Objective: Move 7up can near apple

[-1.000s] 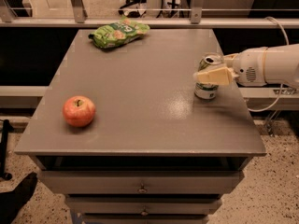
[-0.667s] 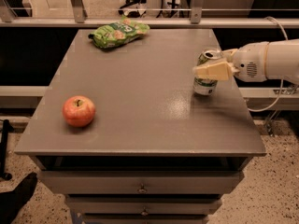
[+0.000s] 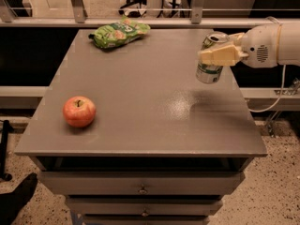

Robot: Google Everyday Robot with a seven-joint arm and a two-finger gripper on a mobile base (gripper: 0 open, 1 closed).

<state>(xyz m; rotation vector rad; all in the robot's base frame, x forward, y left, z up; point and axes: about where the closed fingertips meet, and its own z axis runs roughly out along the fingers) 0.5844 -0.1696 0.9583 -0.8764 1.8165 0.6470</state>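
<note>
The robot's gripper will release the 7up can on the grey table [image 3: 114,110] close beside the apple, toward the table's middle.
The 7up can [image 3: 209,72], silver with a green band, hangs tilted above the right side of the grey table [image 3: 140,102]. My gripper [image 3: 216,55] comes in from the right and is shut on the can's upper part, its cream fingers [image 3: 219,56] across the can. The can's shadow lies on the tabletop below it. The red-orange apple [image 3: 79,111] sits upright near the table's front left, far from the can.
A green snack bag [image 3: 120,33] lies at the table's back left. A metal rail [image 3: 140,21] runs behind the table. Drawers [image 3: 140,189] are below the front edge. A white cable [image 3: 276,97] hangs off the right side.
The gripper has lifted the 7up can off the tabletop and carried it a little upward and away; the can is now clear of the surface. The apple and bag have not moved.
</note>
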